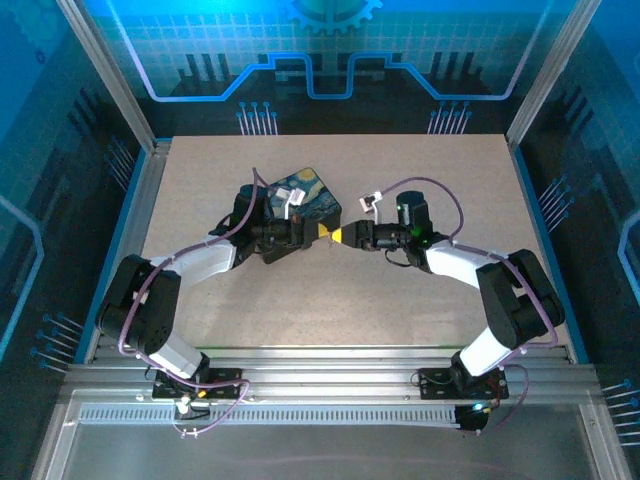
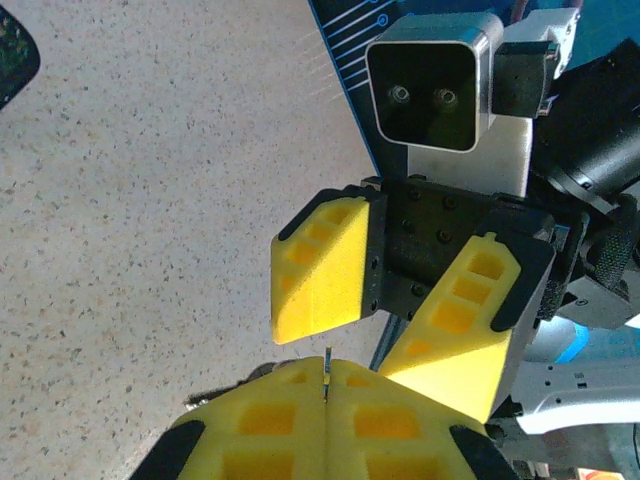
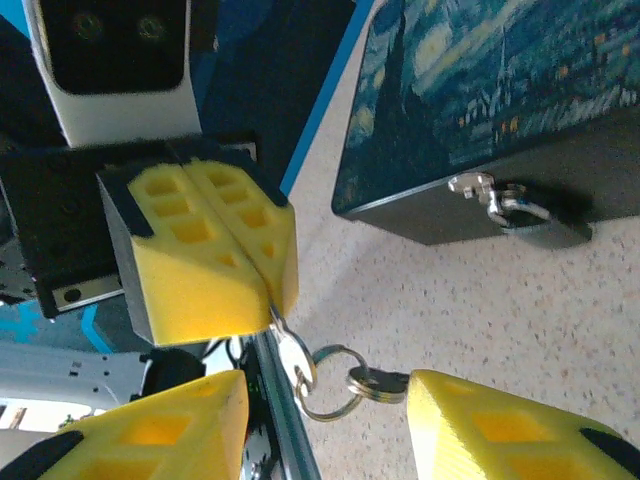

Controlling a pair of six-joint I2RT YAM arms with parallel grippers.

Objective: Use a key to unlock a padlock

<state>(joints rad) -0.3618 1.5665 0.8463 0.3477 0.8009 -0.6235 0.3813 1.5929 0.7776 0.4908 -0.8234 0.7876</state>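
The robot's left gripper covers the silvery key's blade, so next the right gripper moves past the ring and takes the silvery key's head point(image 3: 297, 358) before the left gripper opens.
My left gripper point(image 2: 327, 366) is shut on the key point(image 3: 291, 352). A thin edge of the key's metal point(image 2: 327, 362) sticks out between the yellow pads. The silvery key hangs from that gripper point(image 3: 268, 300), with a key ring point(image 3: 326, 386) and a second, dark-headed key point(image 3: 382, 382) on it. My right gripper point(image 3: 328, 392) is open, one finger on each side of the ring. The dark key reaches its right finger. Both grippers meet tip to tip over mid-table point(image 1: 335, 234). The small padlock point(image 3: 532, 221) hangs on the hasp of the blue painted tin point(image 3: 480, 100).
The tin point(image 1: 303, 192) lies on the speckled table point(image 1: 430, 170) just behind the left arm's wrist. Aluminium rails point(image 1: 320, 360) run along the near edge, and frame posts stand at the sides. Cables loop over both wrists.
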